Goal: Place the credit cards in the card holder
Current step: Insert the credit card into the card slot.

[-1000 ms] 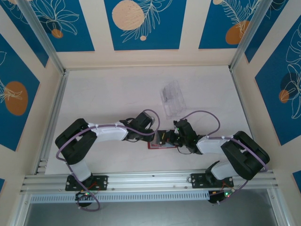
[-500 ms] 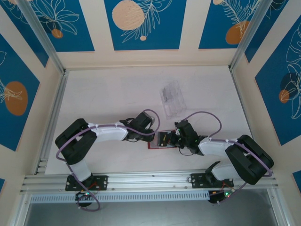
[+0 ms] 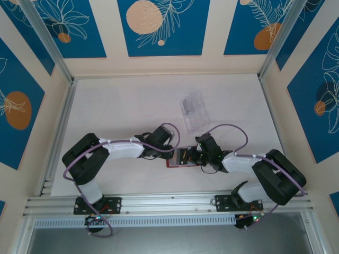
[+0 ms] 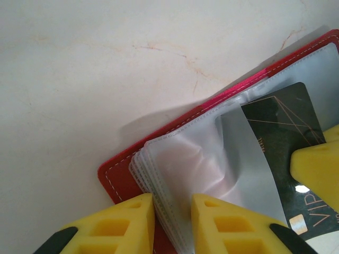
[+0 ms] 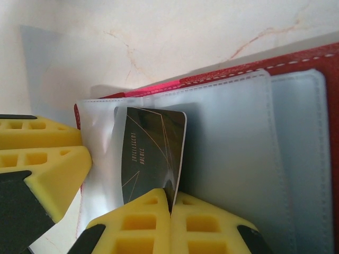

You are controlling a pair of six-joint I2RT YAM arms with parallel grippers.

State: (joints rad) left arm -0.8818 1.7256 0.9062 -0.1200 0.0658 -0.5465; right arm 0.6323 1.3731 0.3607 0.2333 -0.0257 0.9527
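I should let go of the black credit card with my right gripper inside the clear sleeve [image 3: 178, 156] [image 5: 130, 169], beside the fingers of my left gripper.
The red card holder [image 3: 177, 163] lies open on the table between my two grippers. My left gripper [image 4: 172, 203] is shut on the edge of its stack of clear plastic sleeves [image 4: 180, 159], above the red cover [image 4: 119, 182]. My right gripper [image 5: 170, 198] is shut on a black credit card [image 5: 151, 148], pinching its near edge. The card's far end sits tucked in under a lifted sleeve [image 5: 100, 153] of the card holder [image 5: 296, 58]. The black card [image 4: 280, 132] also shows in the left wrist view, with a right finger [image 4: 318, 164] beside it.
A clear plastic tray [image 3: 193, 111] stands further back on the white table [image 3: 122, 106], just right of centre. Both arms meet over the card holder near the front rail [image 3: 169, 201]. Aluminium frame posts run along the left and right sides.
The right arm shifted very slightly out and back. Both grips and the card holder look the same.
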